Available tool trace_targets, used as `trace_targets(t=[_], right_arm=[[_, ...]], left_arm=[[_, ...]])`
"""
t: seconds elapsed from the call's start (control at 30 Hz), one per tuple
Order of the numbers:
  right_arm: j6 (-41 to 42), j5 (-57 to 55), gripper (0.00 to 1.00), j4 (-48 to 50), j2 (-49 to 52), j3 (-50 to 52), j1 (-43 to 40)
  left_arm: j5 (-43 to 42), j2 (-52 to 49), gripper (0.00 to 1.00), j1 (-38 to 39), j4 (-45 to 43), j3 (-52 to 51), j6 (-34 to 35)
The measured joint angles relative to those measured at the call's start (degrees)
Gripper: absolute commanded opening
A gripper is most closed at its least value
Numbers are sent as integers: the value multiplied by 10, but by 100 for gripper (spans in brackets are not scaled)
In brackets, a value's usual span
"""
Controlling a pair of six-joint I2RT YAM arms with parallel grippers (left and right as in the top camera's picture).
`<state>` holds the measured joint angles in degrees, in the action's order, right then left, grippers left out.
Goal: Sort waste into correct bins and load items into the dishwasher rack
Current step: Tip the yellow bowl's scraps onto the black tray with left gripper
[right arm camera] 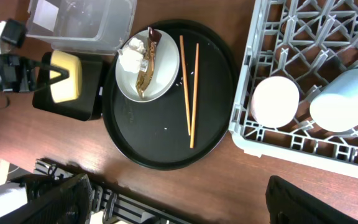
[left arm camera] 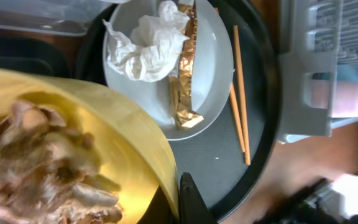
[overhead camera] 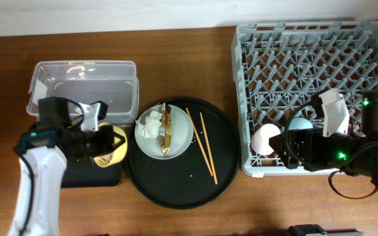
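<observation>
Next, my left gripper lets go of the yellow bowl on the round black tray (overhead camera: 181, 176) (left arm camera: 194, 162), just in front of the grey-white plate.
My left gripper (overhead camera: 104, 141) is shut on the rim of the small yellow bowl (overhead camera: 110, 149) and holds it tilted over the flat black tray (overhead camera: 87, 176). Brownish food scraps (left arm camera: 36, 162) lie inside the bowl (left arm camera: 104, 124), with the gripper (left arm camera: 182, 199) pinching its edge. The grey-white plate (overhead camera: 176, 141) on the round black tray carries the white napkin (overhead camera: 151, 124) and the gold-brown wrapper (overhead camera: 166, 130). Two chopsticks (overhead camera: 202, 144) lie beside it. The pink cup (overhead camera: 266, 139) and the blue cup (overhead camera: 300, 123) sit in the grey rack (overhead camera: 314, 39). My right gripper (right arm camera: 179, 199) is open and empty above the table by the rack's front.
The clear plastic box (overhead camera: 84, 85) stands behind the flat black tray. The large round black tray (overhead camera: 228, 164) lies between the bins and the rack. Bare wooden table runs along the front edge.
</observation>
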<state>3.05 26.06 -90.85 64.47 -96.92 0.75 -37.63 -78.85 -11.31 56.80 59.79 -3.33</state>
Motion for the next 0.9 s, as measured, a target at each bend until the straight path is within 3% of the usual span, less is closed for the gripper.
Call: trace_targets(t=[0.1,0.17,0.33,0.6,0.77,0.9], right_arm=[[0,0,90,0,0,0,0],[0,0,90,0,0,0,0],[0,0,90,1,0,0,0],[0,0,90,2,0,0,0],[0,0,90,6,0,0,0],[0,0,90,6,0,0,0]], left_arm=[[-133,-112,0,-75,32,0,-107],[-222,-185,0,-116,101,0,-197],[-318,-218,0,-185,211,0,-341],[-353,-218,0,-217,267,0,-411],[-362,-219,0,-217,373,0,-508],[-363,-216,0,-217,386,0,-581]])
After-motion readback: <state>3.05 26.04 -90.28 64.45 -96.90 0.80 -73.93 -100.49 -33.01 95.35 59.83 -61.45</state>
